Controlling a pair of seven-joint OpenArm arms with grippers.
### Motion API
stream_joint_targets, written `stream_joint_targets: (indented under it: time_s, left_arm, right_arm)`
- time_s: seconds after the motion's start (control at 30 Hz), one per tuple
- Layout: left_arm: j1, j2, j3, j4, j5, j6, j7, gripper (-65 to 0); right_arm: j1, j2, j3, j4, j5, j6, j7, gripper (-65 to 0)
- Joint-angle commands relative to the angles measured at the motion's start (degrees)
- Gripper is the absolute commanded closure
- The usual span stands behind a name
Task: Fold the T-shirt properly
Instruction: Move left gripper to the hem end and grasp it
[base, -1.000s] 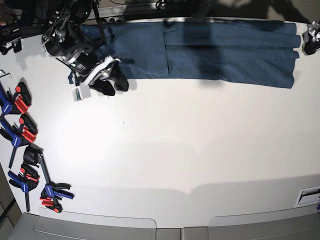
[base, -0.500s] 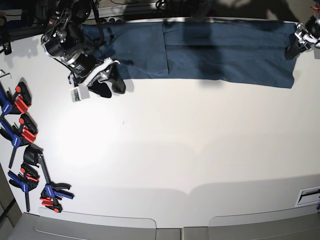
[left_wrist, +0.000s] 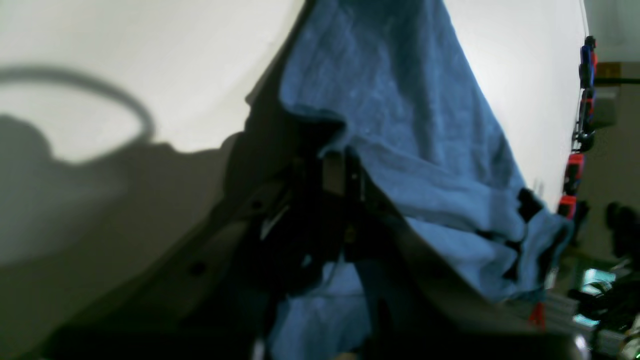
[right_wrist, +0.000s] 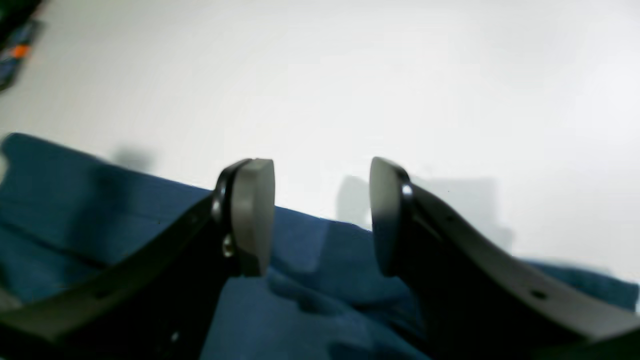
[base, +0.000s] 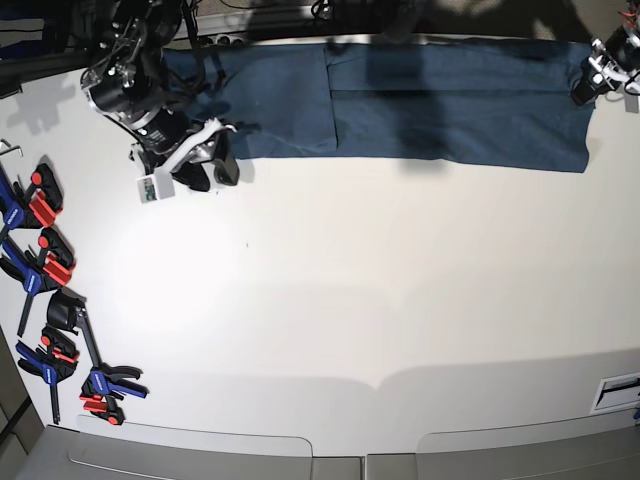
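Note:
The robot's left gripper will lay the T-shirt's raised end, now at the band's far end, down on the middle of the folded band (base: 342, 98), next to the band's crosswise crease.
The dark navy T-shirt (base: 400, 100) lies as a long folded band along the far edge of the white table (base: 350, 280). My right gripper (base: 212, 174) is open at the band's near left edge; in the right wrist view its pads (right_wrist: 252, 215) stand apart just over the shirt's hem (right_wrist: 310, 280), with nothing between them (right_wrist: 320, 215). My left gripper (base: 586, 88) is at the band's far right end. In the left wrist view its dark jaws (left_wrist: 335, 170) look closed on a raised fold of the shirt (left_wrist: 410, 150), though the view is dim and blurred.
Several blue and red clamps (base: 45, 260) lie along the table's left edge and also show in the left wrist view (left_wrist: 582, 100). Metal framing runs behind the far edge. A small white label (base: 617, 390) sits at the near right.
My left gripper moved in from the right edge onto the shirt's right end. My right gripper shifted slightly left and back along the shirt's near edge.

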Motion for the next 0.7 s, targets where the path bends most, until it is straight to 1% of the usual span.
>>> stream_joint_targets:
  time_s: [0.0, 0.07, 0.17, 0.23, 0.3, 0.33, 0.4, 0.47, 0.57, 0.67]
  left_arm:
    - [0.44, -1.01, -0.31, 0.66, -2.75, -0.34, -0.04, 0.0]
    - [0.46, -0.98, -0.31, 2.01, -5.05, -0.34, 1.01, 0.0]
    - [0.52, -0.37, -0.39, 6.25, -9.17, -0.34, 5.29, 0.0]
    - [0.83, 0.98, -0.39, 10.56, -9.17, -0.34, 8.39, 0.0]
    - [1.7, 3.3, -0.37, 15.54, -9.17, -0.34, 11.32, 0.0]
    - [2.32, 4.66, -0.37, 18.14, -9.17, -0.34, 12.63, 0.0]
    - [3.56, 7.63, -0.26, 23.52, -9.17, -0.34, 13.9, 0.0]
    - [4.46, 9.86, 0.28, 28.09, -9.17, -0.34, 14.67, 0.0]
    - [4.52, 10.4, 2.93, 32.46, -9.17, -0.34, 14.86, 0.0]
    - [4.09, 10.45, 7.45, 35.1, -9.17, -0.34, 14.4, 0.0]
  right_arm:
    - [0.37, 0.31, 0.11, 1.07, -0.15, -0.57, 1.88, -28.2]
    - [0.37, 0.33, 0.09, 1.05, -3.61, -2.4, 2.73, -28.2]
    - [0.35, 0.42, 0.11, 1.03, -8.87, -5.55, 4.11, -28.2]
    - [0.33, 1.03, 0.11, 1.01, -11.69, -7.63, 4.39, -28.2]
    - [0.31, 1.92, 0.31, 0.87, -14.14, -9.05, 4.92, -28.2]
    - [0.35, 2.23, 0.72, 0.68, -14.75, -9.49, 5.22, -28.2]
    - [0.37, 2.97, 2.16, -0.42, -14.69, -9.88, 5.77, -28.2]
    - [0.37, 3.98, 3.82, -2.36, -14.47, -9.9, 6.56, -28.2]
    - [0.37, 5.79, 5.53, -5.73, -14.47, -10.1, 7.74, -28.2]
    - [0.37, 7.89, 6.21, -9.31, -14.51, -10.29, 8.7, -28.2]
